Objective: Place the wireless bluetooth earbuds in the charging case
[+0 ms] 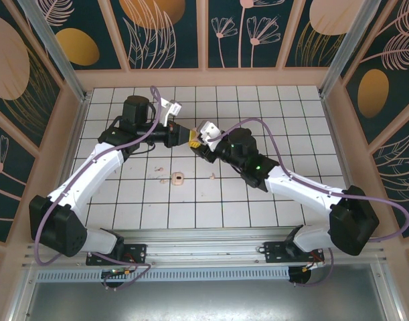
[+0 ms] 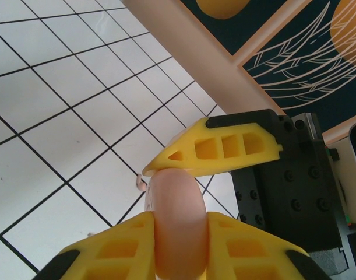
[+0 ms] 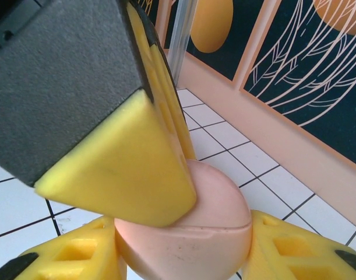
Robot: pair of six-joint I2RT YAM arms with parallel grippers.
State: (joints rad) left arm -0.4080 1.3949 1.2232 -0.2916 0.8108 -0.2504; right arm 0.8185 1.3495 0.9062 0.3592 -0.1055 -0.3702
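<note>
The charging case's wide sides are between my right gripper's fingers over the seam, so it should open, back away, turn and take the case across its thin sides (image 3: pixel 186 248).
The charging case (image 3: pixel 215 201) is a rounded pale pink shell with a seam around it, held in the air above the tiled table between both grippers. My right gripper (image 3: pixel 183 236) is shut on its wide sides. My left gripper (image 2: pixel 178 221) is shut on the case (image 2: pixel 175 204) across its thin sides, seen edge-on. In the top view the left gripper (image 1: pixel 188 136) and right gripper (image 1: pixel 204 142) meet tip to tip, hiding the case. Two tiny pale earbuds (image 1: pixel 157 173) (image 1: pixel 213 176) lie on the tiles below; one earbud (image 2: pixel 141 184) shows past the case.
A small cream round piece with a dark centre (image 1: pixel 177 178) lies on the tiles between the two buds. The white tiled table (image 1: pixel 284 127) is fenced by pale wooden walls (image 1: pixel 204 77) with dark patterned panels. Purple cables loop over both arms.
</note>
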